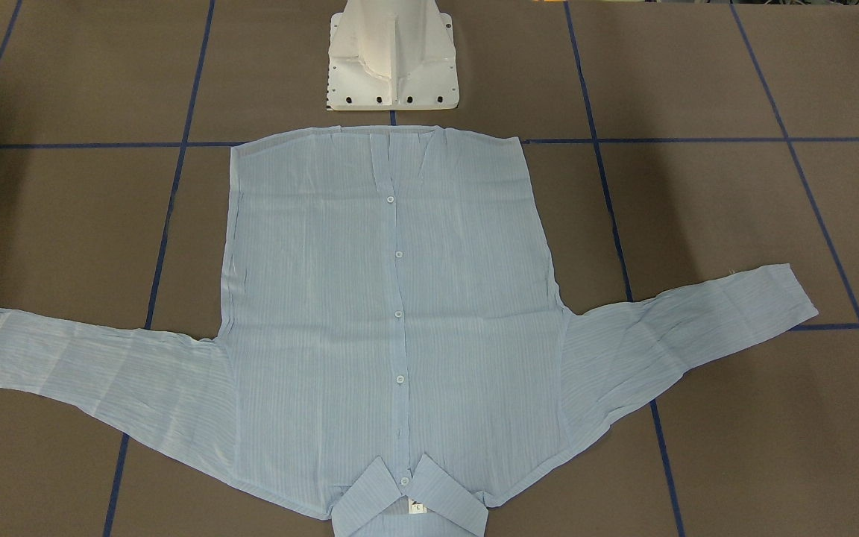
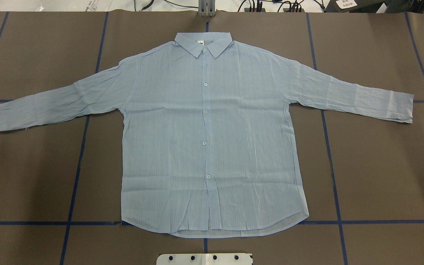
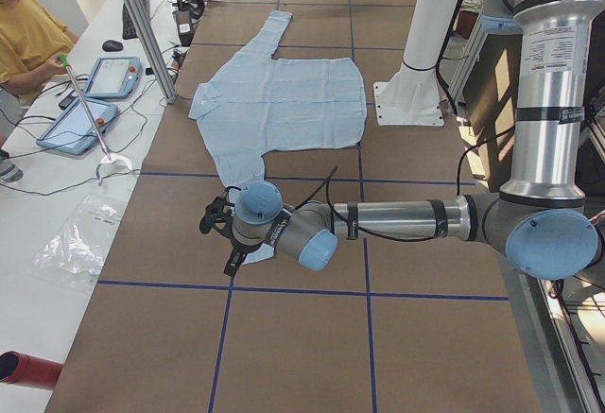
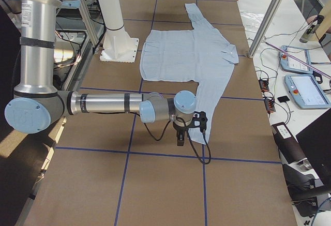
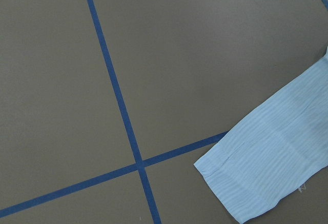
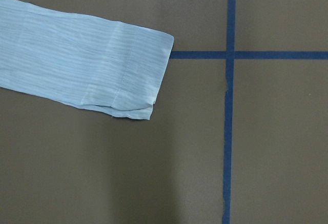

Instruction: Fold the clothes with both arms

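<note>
My right gripper should next move down to the sleeve of the light-blue striped shirt below it and close on the cuff's end edge (image 6: 170,45), toward the collar.
The light-blue striped shirt (image 2: 212,140) lies flat on the brown table, buttoned front up, collar away from the robot base and both sleeves spread out. It also shows in the front-facing view (image 1: 392,313). My left gripper (image 3: 216,233) hangs over the end of the near sleeve in the left view; the left wrist view shows that cuff (image 5: 266,157) but no fingers. My right gripper (image 4: 189,130) hangs over the other sleeve end; the right wrist view shows its cuff (image 6: 87,65) but no fingers. I cannot tell whether either gripper is open or shut.
The white pedestal base (image 1: 392,60) stands just behind the shirt hem. Blue tape lines (image 2: 76,176) grid the table. A metal post (image 3: 142,25), tablets (image 4: 305,89) and a seated operator (image 3: 28,35) are along the far side bench.
</note>
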